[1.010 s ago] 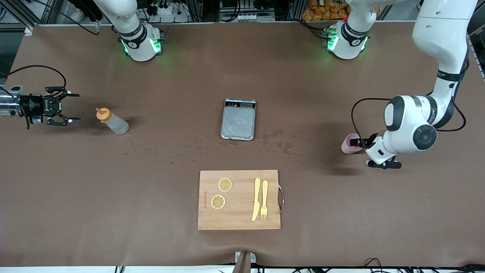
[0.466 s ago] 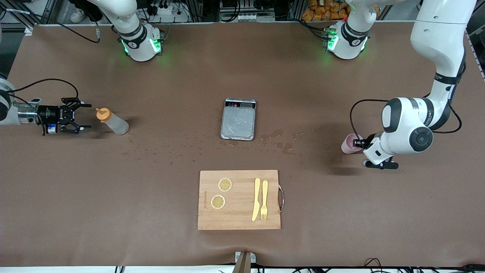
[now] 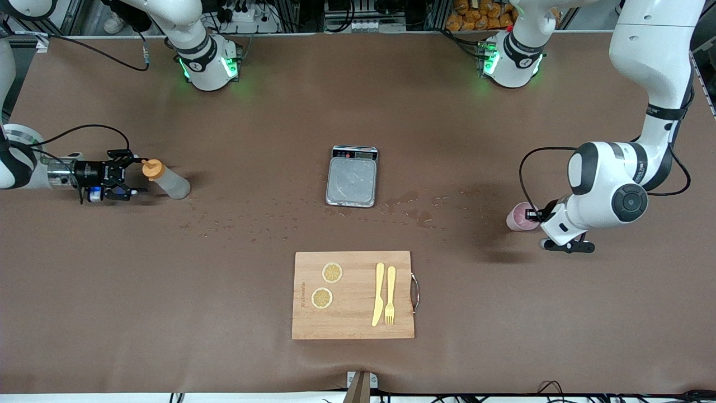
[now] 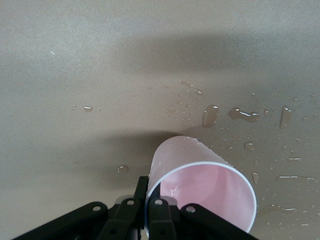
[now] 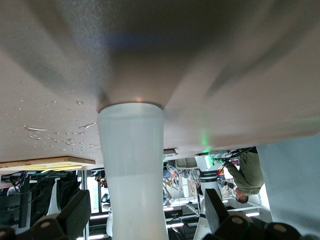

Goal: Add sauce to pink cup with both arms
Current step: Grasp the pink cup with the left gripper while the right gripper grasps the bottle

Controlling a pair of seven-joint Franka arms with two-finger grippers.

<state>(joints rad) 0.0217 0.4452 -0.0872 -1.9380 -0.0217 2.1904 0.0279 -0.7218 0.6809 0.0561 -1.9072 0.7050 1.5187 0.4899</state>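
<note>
My left gripper needs to set the pink cup down and let go of it on the middle of the grey scale's plate [image 3: 350, 179].
The sauce bottle [image 3: 169, 182], translucent grey-white with an orange cap [image 3: 149, 168], stands upright near the right arm's end of the table. My right gripper [image 3: 134, 174] is low beside it and open. In the right wrist view the bottle [image 5: 132, 165] stands between the spread fingers [image 5: 75, 215] of the gripper [image 5: 145, 220], untouched. The pink cup [image 3: 517, 217] is at the left arm's end. My left gripper [image 3: 531, 215] is shut on its rim. The left wrist view shows the cup [image 4: 200, 182] pinched by the gripper [image 4: 149, 200], one finger inside the wall, one outside.
A grey scale [image 3: 352, 178] sits mid-table. A wooden cutting board [image 3: 352, 295] nearer the front camera carries two lemon slices, a yellow knife and a fork. Water drops [image 3: 246, 221] are scattered on the brown mat between bottle, scale and cup.
My right gripper moved down beside the bottle, staying open. My left gripper closed on the cup's rim, and the cup shifted slightly.
</note>
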